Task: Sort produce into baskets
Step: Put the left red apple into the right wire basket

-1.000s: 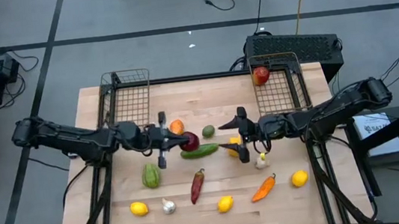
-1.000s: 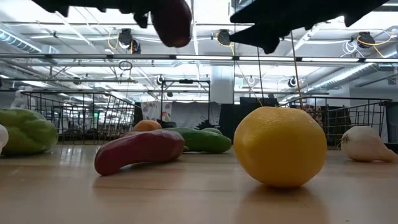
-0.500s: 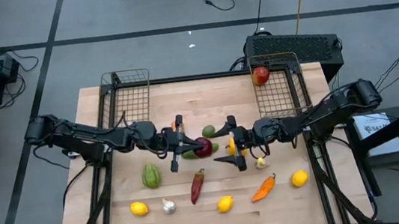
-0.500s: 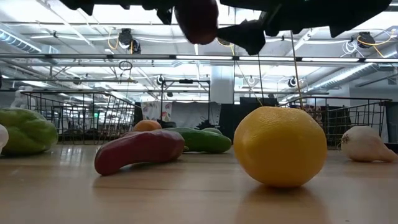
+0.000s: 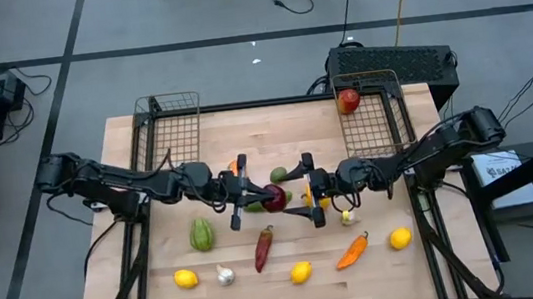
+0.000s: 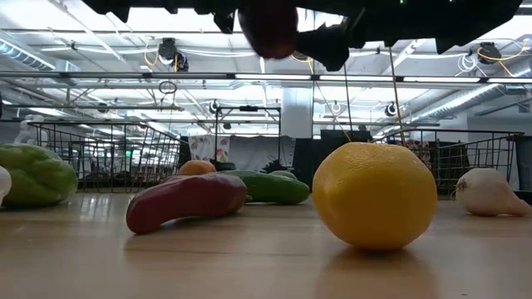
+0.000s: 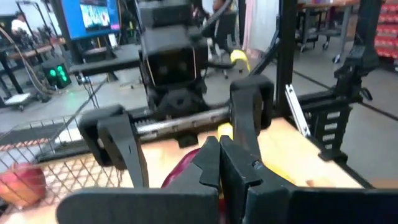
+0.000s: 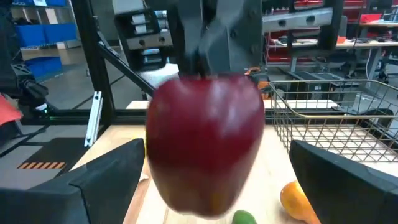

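Observation:
I should hold the dark red apple with my right gripper while my left gripper takes the apple's wide middle (image 8: 205,140), because my left gripper pinches only the apple's top.
A dark red apple (image 5: 273,198) hangs over the middle of the table, with my left gripper (image 5: 260,197) shut at its top. My right gripper (image 5: 300,193) faces it from the table's right, open. Its two fingers (image 8: 102,180) stand on either side of the apple (image 8: 205,143), with a gap on each side. A second red apple (image 5: 348,101) lies in the right wire basket (image 5: 395,115). The left basket (image 5: 172,130) stands at the far left. A cucumber (image 5: 253,207) and an avocado (image 5: 279,175) lie under the grippers. My left gripper pinches the apple at its top (image 8: 205,76) between its two shut fingers (image 8: 214,43); the fingers hide the exact spot. They come level from the table's left. The apple hangs upright below them, lifted clear of the table.
On the near half lie a green squash (image 5: 202,234), a red chilli (image 5: 264,247), three lemons (image 5: 302,272), two garlic bulbs (image 5: 225,274) and an orange pepper (image 5: 353,250). A black box (image 5: 392,62) stands behind the right basket.
My left gripper has carried the apple toward the table's right, clear of the table. My right gripper has come toward the table's left, up to the apple. Both moved mostly in the first half second.

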{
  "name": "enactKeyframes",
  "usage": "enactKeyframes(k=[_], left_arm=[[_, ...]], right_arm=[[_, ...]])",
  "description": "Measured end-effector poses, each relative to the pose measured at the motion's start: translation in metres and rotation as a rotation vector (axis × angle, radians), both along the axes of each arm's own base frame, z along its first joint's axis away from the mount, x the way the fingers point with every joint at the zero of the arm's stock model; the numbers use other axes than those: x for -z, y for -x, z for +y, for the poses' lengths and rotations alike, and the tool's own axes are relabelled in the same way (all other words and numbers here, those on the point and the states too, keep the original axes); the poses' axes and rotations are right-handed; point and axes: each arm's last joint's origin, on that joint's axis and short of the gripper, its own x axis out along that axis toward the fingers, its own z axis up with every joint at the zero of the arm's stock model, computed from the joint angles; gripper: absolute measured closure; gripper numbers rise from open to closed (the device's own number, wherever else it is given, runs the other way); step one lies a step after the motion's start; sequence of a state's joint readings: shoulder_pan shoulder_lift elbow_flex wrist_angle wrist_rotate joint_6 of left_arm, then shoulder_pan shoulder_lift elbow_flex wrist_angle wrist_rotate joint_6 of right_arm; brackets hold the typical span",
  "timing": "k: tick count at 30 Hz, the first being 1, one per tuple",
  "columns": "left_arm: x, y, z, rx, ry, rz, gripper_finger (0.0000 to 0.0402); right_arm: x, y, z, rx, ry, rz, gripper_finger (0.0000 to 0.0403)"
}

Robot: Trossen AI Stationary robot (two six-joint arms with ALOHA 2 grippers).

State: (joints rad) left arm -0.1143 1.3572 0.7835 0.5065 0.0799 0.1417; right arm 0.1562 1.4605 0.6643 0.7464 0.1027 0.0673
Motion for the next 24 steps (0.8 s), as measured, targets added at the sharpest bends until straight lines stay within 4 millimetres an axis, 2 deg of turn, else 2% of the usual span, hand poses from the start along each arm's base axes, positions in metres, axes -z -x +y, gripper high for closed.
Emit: enactKeyframes(k=[11,18,24], left_arm=[[0.004,-0.007,-0.001,-0.001,-0.019,-0.028,0.0401],[0.004,-0.022,-0.002,-0.002,-0.020,-0.024,0.0401],[0.006,-0.026,-0.003,-0.002,-0.022,-0.011,0.0401]], right_arm=[[0.000,0.000,0.000,-0.005,-0.035,0.005,0.0012],[-0.003,-0.003,0.002,-0.055,-0.012,0.035,0.0012],[-0.008,-0.006,0.003,-0.056,0.005,0.036,0.0050]])
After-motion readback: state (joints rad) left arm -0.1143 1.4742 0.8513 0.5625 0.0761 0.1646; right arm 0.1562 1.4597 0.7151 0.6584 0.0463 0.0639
